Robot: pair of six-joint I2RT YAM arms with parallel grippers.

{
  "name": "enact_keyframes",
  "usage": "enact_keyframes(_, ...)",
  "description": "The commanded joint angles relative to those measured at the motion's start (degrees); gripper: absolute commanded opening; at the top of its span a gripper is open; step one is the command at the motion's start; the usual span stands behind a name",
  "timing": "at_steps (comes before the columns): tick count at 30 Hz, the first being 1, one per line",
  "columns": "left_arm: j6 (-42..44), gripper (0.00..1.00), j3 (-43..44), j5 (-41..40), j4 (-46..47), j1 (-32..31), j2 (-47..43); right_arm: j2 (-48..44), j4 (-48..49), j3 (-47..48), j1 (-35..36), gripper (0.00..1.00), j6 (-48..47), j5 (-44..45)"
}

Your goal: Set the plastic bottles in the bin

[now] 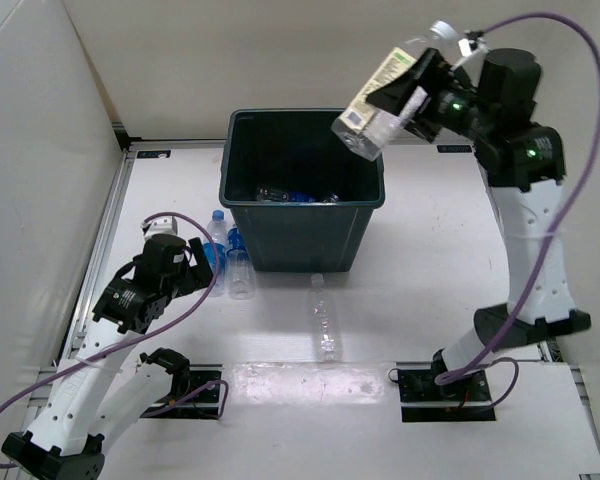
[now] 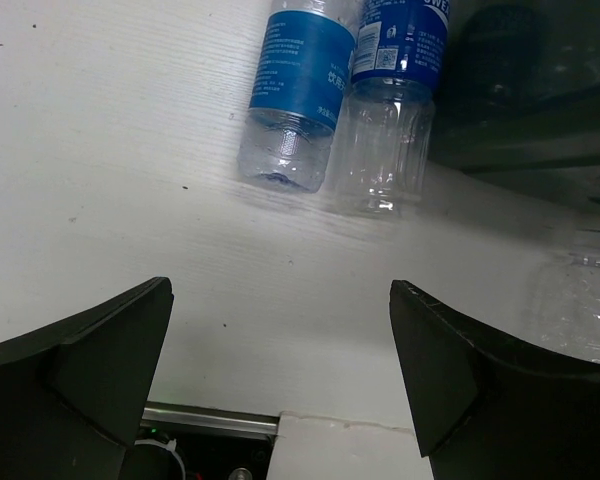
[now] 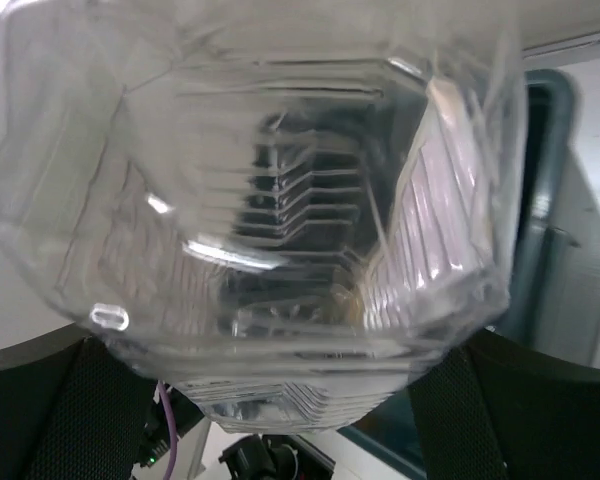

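Observation:
The blue-labelled bottle lies farther from the bin, and next its label [image 1: 214, 256] [image 2: 297, 82] is to have my left gripper close around it.
High over the right rim of the dark bin [image 1: 300, 240], my right gripper [image 1: 415, 85] has just let go of a clear plastic bottle [image 1: 375, 95] with a pale label, tilted with its base down toward the bin. In the right wrist view that bottle [image 3: 280, 200] fills the frame between my fingers, with the bin [image 3: 545, 200] behind it. Several bottles [image 1: 295, 195] lie inside the bin. Two blue-labelled bottles [image 1: 218, 235] [image 1: 239, 268] lie against the bin's left side. My left gripper [image 1: 195, 262] is open just short of them; the left wrist view shows both [image 2: 295, 90] [image 2: 390, 120] ahead of the empty jaws.
An unlabelled clear bottle [image 1: 325, 320] lies on the table in front of the bin. White walls close off the left and back. Purple cables loop from both arms. The bin's dark wall [image 2: 530, 90] stands right of the two bottles.

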Motion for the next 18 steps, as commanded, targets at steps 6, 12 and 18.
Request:
enact_keyframes(6,1.5,1.00,2.7,1.9,-0.5,-0.2,0.6,9.6,-14.3,12.6,8.1,0.90,-5.6,3.5)
enact_keyframes(12,0.2,1.00,2.5,3.7,-1.1,-0.2,1.7,6.1,-13.7,8.7,8.0,0.90,-7.1,3.3)
enact_keyframes(18,-1.1,1.00,2.8,4.8,-1.8,-0.2,3.4,4.8,-14.4,7.8,7.0,0.90,-9.0,2.8)
